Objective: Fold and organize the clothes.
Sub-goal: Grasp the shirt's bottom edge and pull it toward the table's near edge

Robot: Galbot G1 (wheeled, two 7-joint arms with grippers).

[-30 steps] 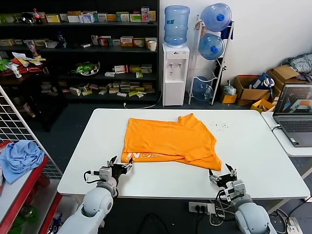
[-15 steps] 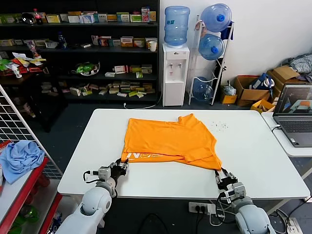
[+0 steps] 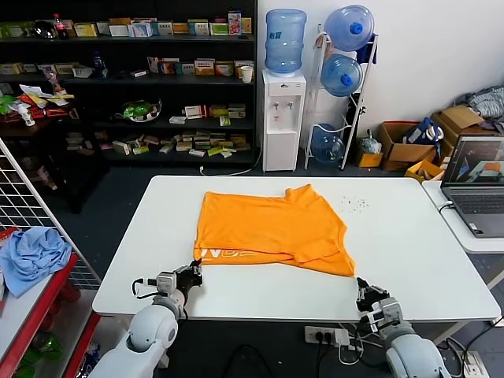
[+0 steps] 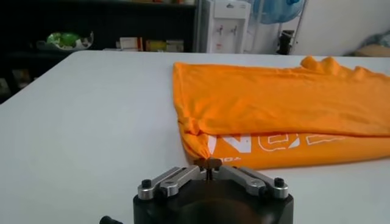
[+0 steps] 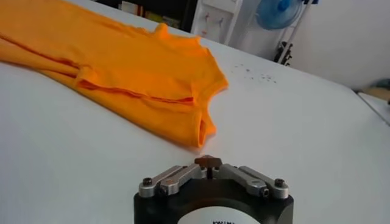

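I will open my shut right gripper, which a part of the table separates from the T-shirt's near corner, and grip that corner (image 3: 350, 272) before both grippers pull the T-shirt.
The orange T-shirt (image 3: 272, 228) lies folded on the white table (image 3: 409, 236), with its white lettering along the near left edge. My left gripper (image 3: 194, 272) is at the shirt's near left corner, shut on the tip of that corner (image 4: 198, 149); the fabric puckers just above the fingertips. My right gripper (image 3: 364, 290) is low over the table near the front edge, shut with nothing in it. In the right wrist view a strip of bare table separates the right gripper (image 5: 207, 161) from the T-shirt's near right corner (image 5: 200, 137).
A laptop (image 3: 476, 181) stands on a side table to the right. A light blue cloth (image 3: 31, 256) lies on a rack at the left. Behind the table are a water dispenser (image 3: 283, 118), bottles and shelves. Small specks (image 3: 352, 203) dot the table's far right.
Both grippers have shut from open. The left one closed on the T-shirt's near left corner. The right one drew back toward the table's front edge, away from the shirt's near right corner.
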